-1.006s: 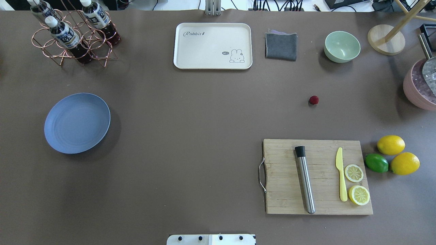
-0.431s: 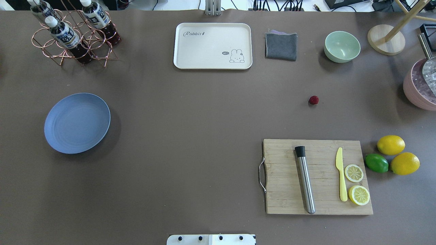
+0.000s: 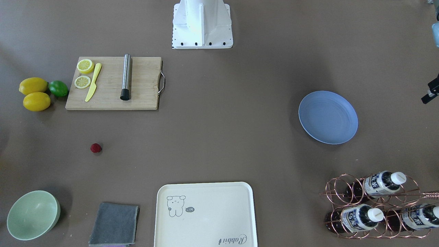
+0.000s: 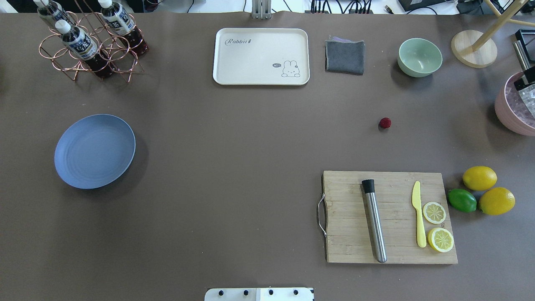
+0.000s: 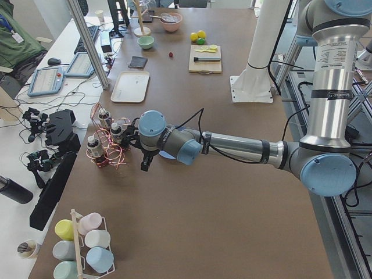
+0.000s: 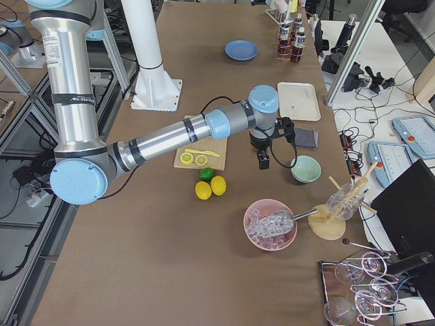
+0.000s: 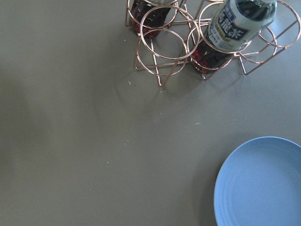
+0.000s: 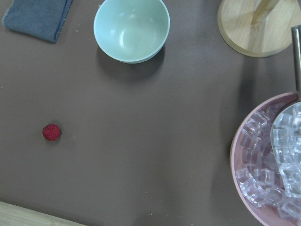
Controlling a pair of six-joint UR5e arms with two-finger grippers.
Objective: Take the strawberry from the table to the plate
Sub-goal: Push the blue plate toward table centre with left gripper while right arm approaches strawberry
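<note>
The blue plate's rim [image 3: 356, 128] [image 7: 215, 191], on the side farthest from the strawberry, should be the next place my left gripper goes to and closes.
The strawberry [image 4: 385, 122] [image 3: 95, 148] [image 8: 51, 132] is a tiny dark red berry lying alone on the brown table [image 4: 250, 167], right of centre. The blue plate [image 4: 95, 151] [image 3: 328, 117] [image 7: 261, 183] rests bare at the table's left. My right gripper [image 6: 264, 163] hangs over the table beside the green bowl, well right of the berry. Only a black bit of it [image 4: 526, 82] shows in the overhead view. My left gripper [image 5: 145, 167] [image 3: 428, 96] hovers past the plate's outer side, near the bottle rack. Both grippers are wide open and empty.
A cutting board [image 4: 351, 246] with a steel muddler, yellow knife and lemon slices lies near the berry. Lemons and a lime [image 4: 461, 199] sit to its right. A pink ice bowl [image 4: 508, 113], green bowl [image 4: 419, 57], grey cloth [image 4: 345, 56], cream tray [image 4: 261, 56] and bottle rack [image 4: 90, 46] line the edges.
A black part of my right gripper has come into the overhead view at the right edge, over the ice bowl. The strawberry and the plate have not moved.
</note>
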